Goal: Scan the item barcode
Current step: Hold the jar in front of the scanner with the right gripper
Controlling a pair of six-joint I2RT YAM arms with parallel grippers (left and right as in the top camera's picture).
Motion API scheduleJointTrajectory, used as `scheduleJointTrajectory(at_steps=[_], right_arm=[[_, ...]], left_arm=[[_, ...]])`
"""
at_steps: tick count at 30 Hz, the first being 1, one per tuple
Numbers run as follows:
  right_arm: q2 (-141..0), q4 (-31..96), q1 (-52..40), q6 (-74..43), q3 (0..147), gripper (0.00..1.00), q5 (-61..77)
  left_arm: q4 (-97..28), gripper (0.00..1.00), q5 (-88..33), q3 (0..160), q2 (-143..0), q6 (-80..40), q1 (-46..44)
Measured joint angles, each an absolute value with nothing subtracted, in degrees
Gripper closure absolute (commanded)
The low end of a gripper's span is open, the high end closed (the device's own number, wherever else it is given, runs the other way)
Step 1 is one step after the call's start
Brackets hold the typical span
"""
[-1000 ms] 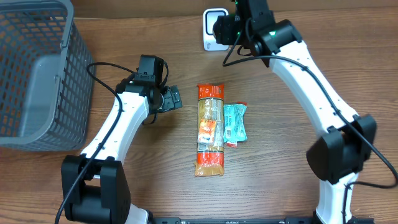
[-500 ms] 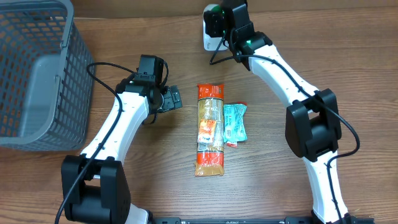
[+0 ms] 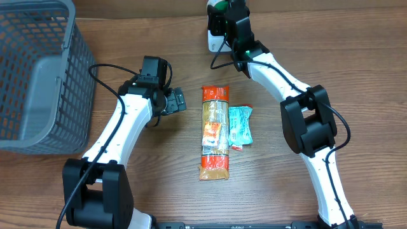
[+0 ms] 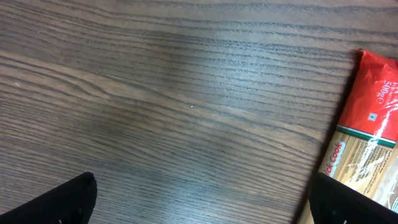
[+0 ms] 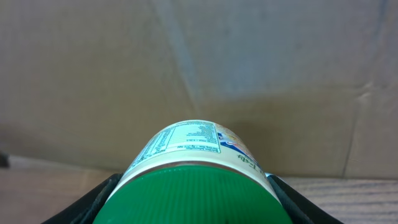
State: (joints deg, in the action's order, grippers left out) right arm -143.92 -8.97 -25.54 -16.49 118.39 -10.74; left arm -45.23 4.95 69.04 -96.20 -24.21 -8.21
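I need to release the white jar with my right gripper past the teal sachet, on bare wood (image 3: 318,121) beneath the arm's black joint.
My right gripper (image 5: 196,202) is shut on a round container with a green ribbed lid (image 5: 196,193) and a printed white label (image 5: 186,140). One black finger (image 5: 93,202) presses each side of it. The container faces a brown cardboard wall. From overhead, the right gripper (image 3: 224,19) is at the table's back edge, with the green lid (image 3: 219,5) just showing. It hangs over a small white device (image 3: 212,43). My left gripper (image 3: 178,102) stands open over bare wood, left of the pasta packet. Nothing is between its fingers (image 4: 62,202).
An orange pasta packet (image 3: 214,131) lies mid-table, and its red end (image 4: 373,99) shows in the left wrist view. A teal sachet (image 3: 240,125) lies against the packet's right side. A grey plastic basket (image 3: 38,70) fills the back left corner.
The right arm has swung left and towards the back, carrying the container over the white device. The left arm has not moved.
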Motion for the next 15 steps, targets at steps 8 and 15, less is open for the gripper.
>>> scheduleJointTrajectory(at_steps=[8, 15], right_arm=[[-145.12, -13.69, -25.52, -17.06, 118.39, 0.76, -13.39], [-147.22, -17.15, -25.5, -17.65, 118.39, 0.78, -13.78]], left_arm=[[-45.21, 0.0, 4.97, 69.04, -96.2, -24.21, -8.21], [-45.21, 0.0, 4.97, 69.04, -96.2, -24.21, -8.21]])
